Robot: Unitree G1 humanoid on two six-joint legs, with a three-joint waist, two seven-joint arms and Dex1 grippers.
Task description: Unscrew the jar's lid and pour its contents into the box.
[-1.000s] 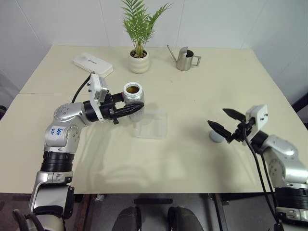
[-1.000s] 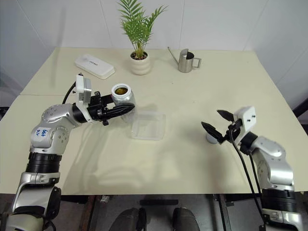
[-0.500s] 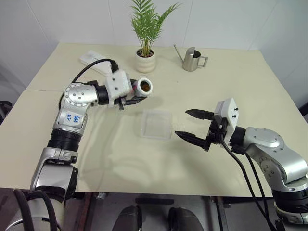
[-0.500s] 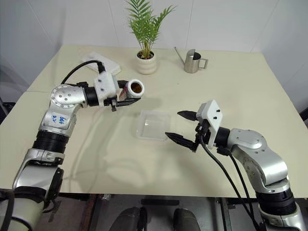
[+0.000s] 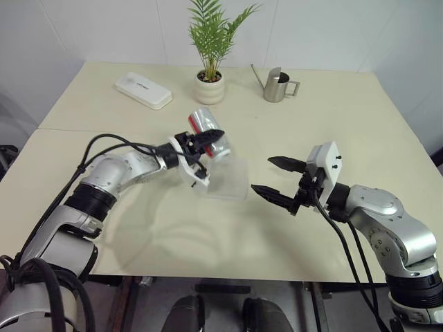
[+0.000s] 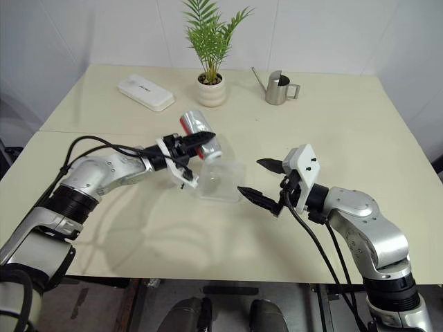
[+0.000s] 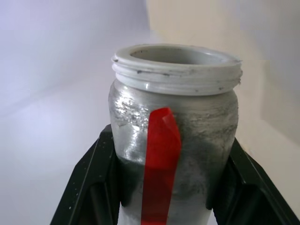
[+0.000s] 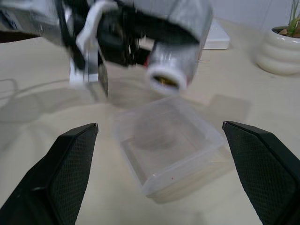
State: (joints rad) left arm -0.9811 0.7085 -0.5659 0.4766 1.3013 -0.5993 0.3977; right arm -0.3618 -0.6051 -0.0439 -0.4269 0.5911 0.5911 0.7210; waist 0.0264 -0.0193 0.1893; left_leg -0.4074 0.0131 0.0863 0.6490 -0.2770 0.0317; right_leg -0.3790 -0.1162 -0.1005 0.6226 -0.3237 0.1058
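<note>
Next, I release the jar, now tipped over the box's corner, from my left gripper on the near side of the white case (image 5: pixel 112 153), so that it stands well clear of the box.
My left gripper (image 5: pixel 208 138) is shut on the jar (image 5: pixel 205 123), a silvery cylinder with a red stripe. The jar has no lid on and is tipped, its open mouth aimed down and right over the far-left corner of the box (image 5: pixel 232 183). The box is a clear shallow tray on the table. From the right wrist, brown contents (image 8: pixel 164 81) show inside the jar's mouth (image 8: pixel 167 78) just above the box (image 8: pixel 187 168), whose floor looks bare. Black fingers (image 7: pixel 93 183) clamp both sides of the jar (image 7: pixel 187 122). My right gripper (image 5: pixel 263 174) hangs open just right of the box, holding nothing. The lid is out of view.
At the back of the table stand a flat white case (image 5: pixel 143 90), a potted plant (image 5: pixel 209 88) and a steel watering can (image 5: pixel 278 86). The beige table (image 5: pixel 332 117) stretches out behind and to the right of my right arm.
The left wrist has rolled and swung right, tipping the jar from upright, through sideways, to mouth-down over the box. The right gripper came in toward the box, then held still, open.
</note>
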